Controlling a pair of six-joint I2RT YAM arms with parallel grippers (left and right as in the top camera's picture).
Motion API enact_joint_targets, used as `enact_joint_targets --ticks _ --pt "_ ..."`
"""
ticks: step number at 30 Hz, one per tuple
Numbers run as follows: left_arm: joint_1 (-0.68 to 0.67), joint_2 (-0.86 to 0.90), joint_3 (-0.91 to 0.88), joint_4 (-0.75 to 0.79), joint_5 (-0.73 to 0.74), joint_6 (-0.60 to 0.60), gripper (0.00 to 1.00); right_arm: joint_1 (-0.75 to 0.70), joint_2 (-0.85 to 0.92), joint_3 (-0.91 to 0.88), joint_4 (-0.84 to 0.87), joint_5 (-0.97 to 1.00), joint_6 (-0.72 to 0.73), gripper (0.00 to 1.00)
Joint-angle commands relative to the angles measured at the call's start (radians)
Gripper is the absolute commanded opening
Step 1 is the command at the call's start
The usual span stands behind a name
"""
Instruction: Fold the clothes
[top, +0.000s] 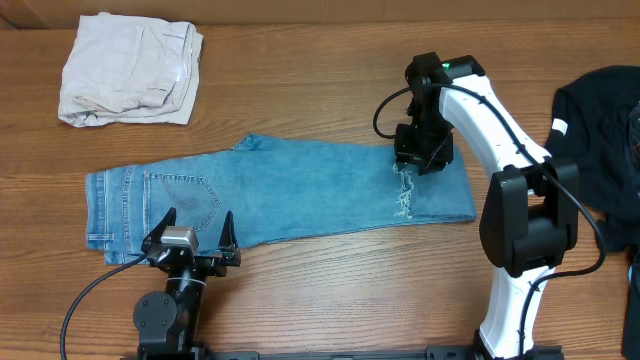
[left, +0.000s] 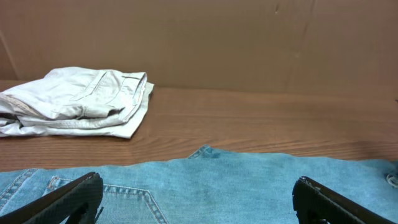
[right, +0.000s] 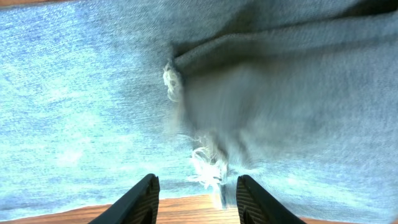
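Note:
The waist of the jeans lies out beyond my left gripper, so my right gripper should grab the folded end (top: 464, 194) and pull the jeans toward the black garment.
The light-blue jeans (top: 300, 190) lie folded lengthwise across the middle of the table, waist and back pocket to the left, with a frayed hem (top: 404, 195) laid back on the right part. My right gripper (top: 420, 155) hovers over that hem. In the right wrist view its jaws (right: 198, 196) stand open, and the white fraying (right: 208, 165) lies just beyond the fingertips, not pinched. My left gripper (top: 197, 228) sits at the jeans' near edge by the pocket. It is wide open (left: 198, 199) over the denim (left: 249, 186) and holds nothing.
An off-white garment (top: 130, 70) lies folded at the back left, also seen in the left wrist view (left: 81, 99). A black garment with a white tag (top: 605, 130) is heaped at the right edge, behind the right arm. Bare wood surrounds the jeans.

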Motion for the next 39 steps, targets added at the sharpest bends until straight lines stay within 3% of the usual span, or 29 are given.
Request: enact_joint_targets --ticks 1,3,7,10,12,24,33,35,39 --pt "0.006 -0.008 -0.004 -0.002 -0.006 0.016 1.00 -0.003 -0.037 0.006 -0.001 0.005 0.002 0.38" --pt "0.006 -0.008 -0.004 -0.002 -0.006 0.016 1.00 -0.021 -0.037 0.035 -0.030 0.042 0.002 0.30" --pt "0.006 -0.008 -0.004 -0.002 -0.006 0.016 1.00 -0.075 -0.039 0.094 -0.080 0.086 0.001 0.28" --pt "0.006 -0.008 -0.004 -0.002 -0.006 0.016 1.00 -0.119 -0.038 0.092 -0.068 0.138 -0.002 0.18" --pt "0.006 -0.008 -0.004 -0.002 -0.006 0.016 1.00 -0.151 -0.038 0.092 -0.052 0.140 -0.003 0.04" --pt "0.006 -0.008 -0.004 -0.002 -0.006 0.016 1.00 -0.201 -0.037 -0.075 0.164 0.009 -0.033 0.04" --pt "0.006 -0.008 -0.004 -0.002 -0.006 0.016 1.00 -0.201 -0.037 -0.224 0.374 0.019 -0.029 0.04" --pt "0.006 -0.008 -0.004 -0.002 -0.006 0.016 1.00 -0.201 -0.039 -0.211 0.369 0.048 -0.027 0.04" --pt "0.006 -0.008 -0.004 -0.002 -0.006 0.016 1.00 -0.201 -0.057 -0.052 0.198 0.119 -0.028 0.04"
